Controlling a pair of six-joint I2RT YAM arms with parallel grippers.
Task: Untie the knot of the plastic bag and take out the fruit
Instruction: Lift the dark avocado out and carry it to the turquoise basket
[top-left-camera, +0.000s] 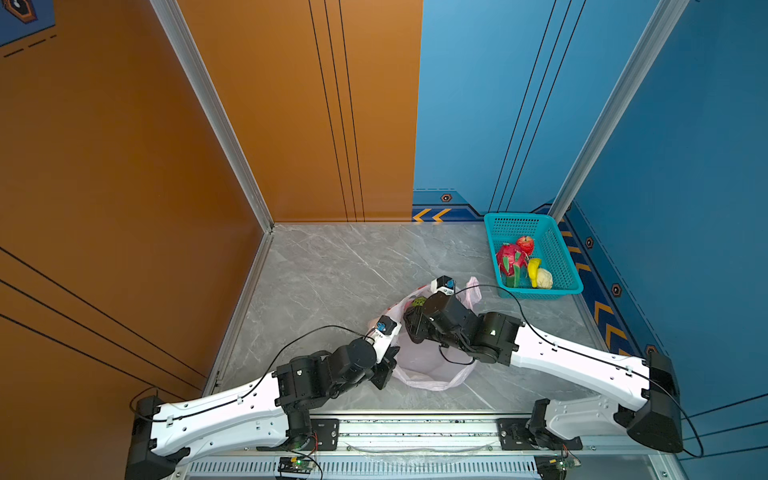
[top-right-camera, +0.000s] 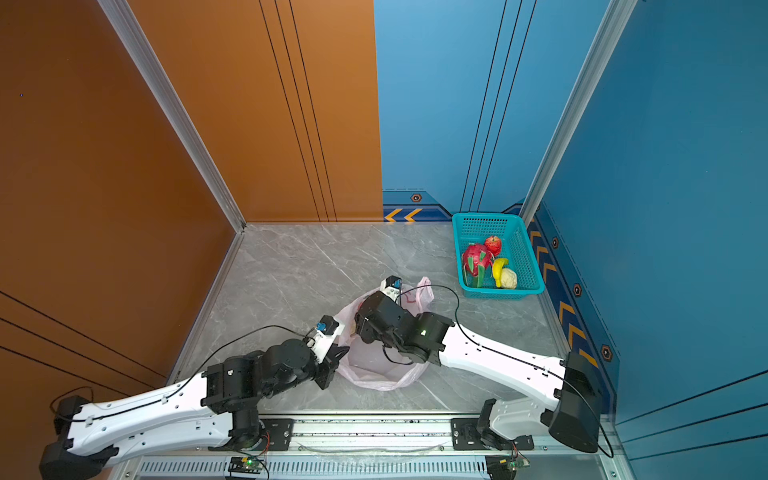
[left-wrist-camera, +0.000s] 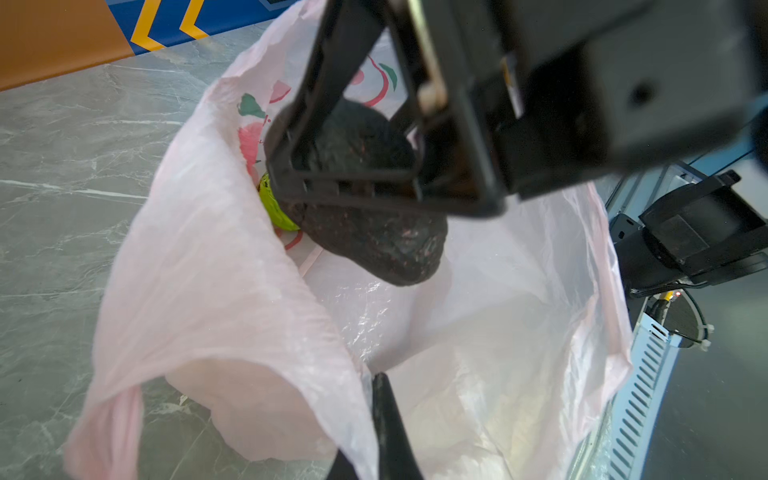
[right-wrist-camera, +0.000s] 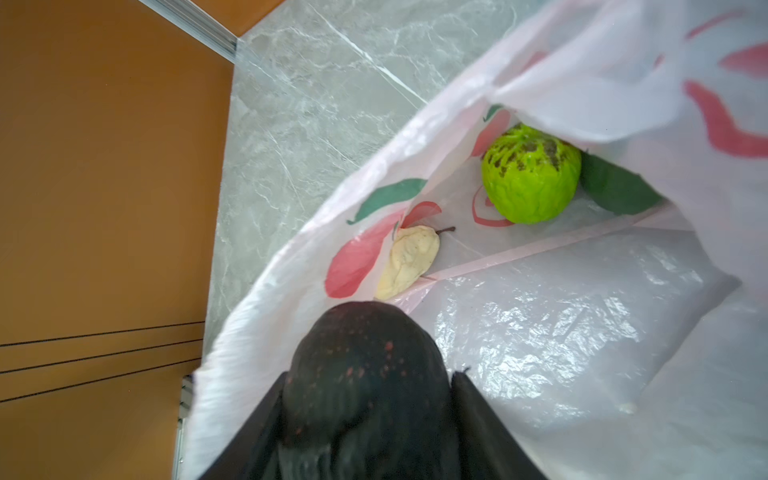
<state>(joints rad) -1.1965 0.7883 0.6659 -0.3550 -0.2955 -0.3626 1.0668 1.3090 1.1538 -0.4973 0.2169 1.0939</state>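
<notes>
My right gripper should release the dark avocado in the teal basket (top-left-camera: 542, 243) beside the apple, just past the banana's far tip.
The pink plastic bag (top-left-camera: 428, 368) (top-right-camera: 374, 372) lies on the table with its mouth wide open; its knot is out of view. My left gripper (left-wrist-camera: 376, 378) (top-left-camera: 388, 365) is shut on the bag's near rim (left-wrist-camera: 232, 316) and holds it up. My right gripper (right-wrist-camera: 368, 374) (top-left-camera: 413, 322) is inside the mouth, shut on a dark avocado (right-wrist-camera: 361, 353) (left-wrist-camera: 386, 245) that hangs above the bag's floor. Deeper in the bag lie a green bumpy fruit (right-wrist-camera: 530, 178) (left-wrist-camera: 274, 208) and a cream pear-shaped piece (right-wrist-camera: 411, 257).
A teal basket (top-left-camera: 519, 216) (top-right-camera: 486, 216) stands at the back right by the blue wall. It holds a dragon fruit (top-left-camera: 510, 257), an apple (top-left-camera: 525, 244), a banana (top-left-camera: 533, 268) and a cream lumpy piece (top-left-camera: 544, 278). The orange wall bounds the table's left side.
</notes>
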